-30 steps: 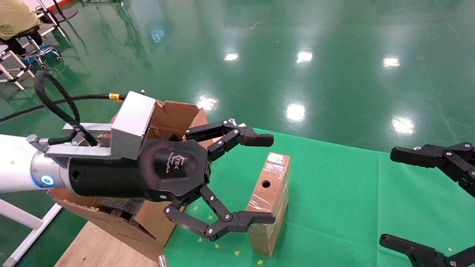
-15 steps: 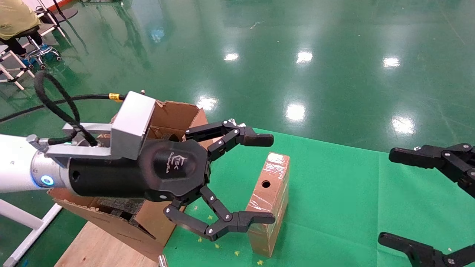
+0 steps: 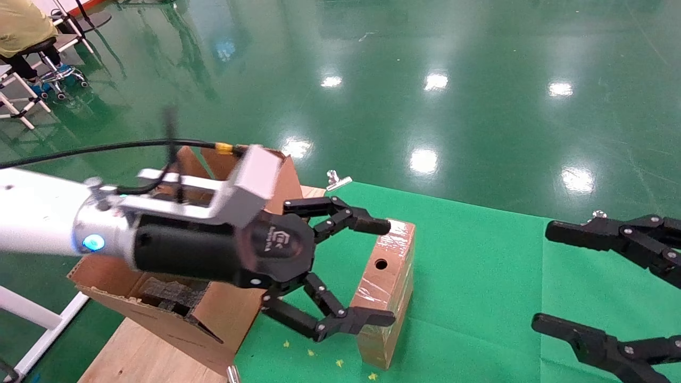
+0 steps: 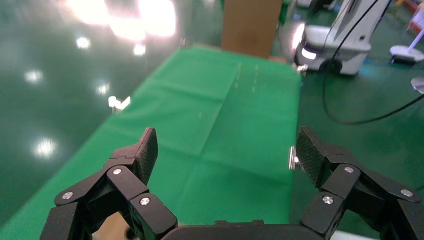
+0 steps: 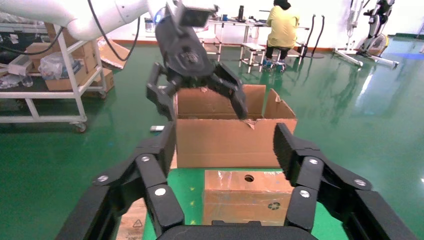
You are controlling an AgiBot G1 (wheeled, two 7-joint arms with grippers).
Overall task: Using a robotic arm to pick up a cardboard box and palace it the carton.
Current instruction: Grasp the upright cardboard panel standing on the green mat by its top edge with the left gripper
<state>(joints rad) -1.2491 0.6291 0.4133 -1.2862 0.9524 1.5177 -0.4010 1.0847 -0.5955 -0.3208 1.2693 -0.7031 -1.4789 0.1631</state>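
I need to close my left gripper around the cardboard box at its round hole point(image 3: 381, 264) point(image 4: 130, 233), with one finger on each broad side.
The slim brown cardboard box point(image 3: 391, 298) stands on edge on the green cloth, taped, its round hole facing up and left. My left gripper point(image 3: 381, 272), on the white robotic arm, is open wide; its fingertips point(image 3: 372, 225) show over the two ends of the box, with nothing held. From the right wrist view that left gripper point(image 5: 200, 100) hangs higher than the cardboard box point(image 5: 247, 200), in front of the carton point(image 5: 225, 140). The ragged carton point(image 3: 223, 314) stands left of the box. My right gripper point(image 3: 547, 276) is open at the right, facing the box.
The green cloth point(image 3: 479, 298) covers the table and ends near the carton, which rests on a wooden board point(image 3: 143, 356). A metal clip point(image 3: 338, 181) sits on the cloth's far edge. A seated person point(image 3: 24, 32) is far back left, a shelf trolley point(image 5: 45, 95) nearer and off to the side.
My left arm has swung down and to the right toward the box, wrist turning, fingers still open. My right gripper has crept slightly leftward.
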